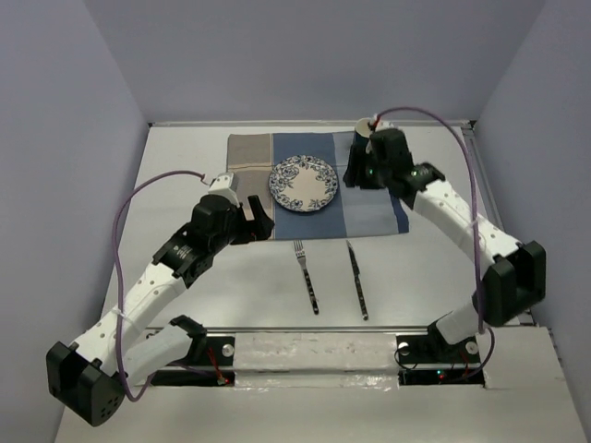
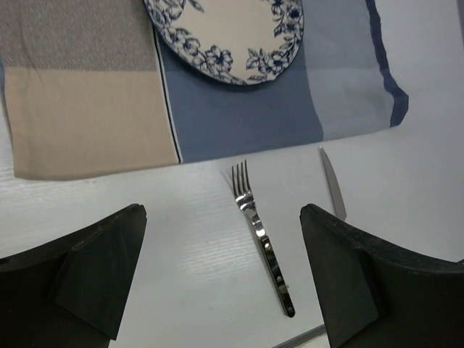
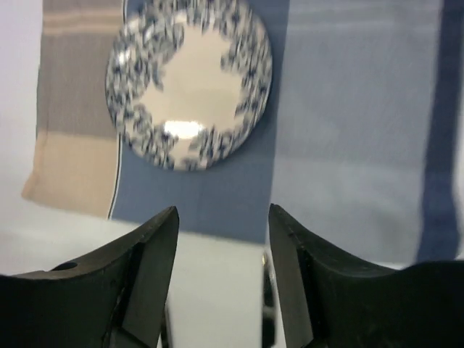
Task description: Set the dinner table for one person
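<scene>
Next, I move my left gripper to the fork and grab it around the middle of the fork's black handle (image 1: 309,286) (image 2: 273,267).
A blue-flowered plate (image 1: 303,183) lies on a blue-and-beige striped mat (image 1: 374,212) in the middle of the white dinner table (image 1: 185,185). On the bare table just in front of the mat lie a fork (image 1: 307,275) and a knife (image 1: 356,279), side by side. My left gripper (image 1: 261,220) hovers at the mat's near left corner, open and empty; its wrist view shows the fork (image 2: 262,235) between the fingers, far below. My right gripper (image 1: 354,175) hangs over the mat's right part, open with nothing in it, and the plate (image 3: 188,80) shows beyond its fingers.
A cup (image 1: 366,127) stands at the mat's back right corner, partly hidden behind the right wrist. Grey walls close in the table at the back and both sides. A metal rail (image 1: 314,351) with the arm bases runs along the near edge.
</scene>
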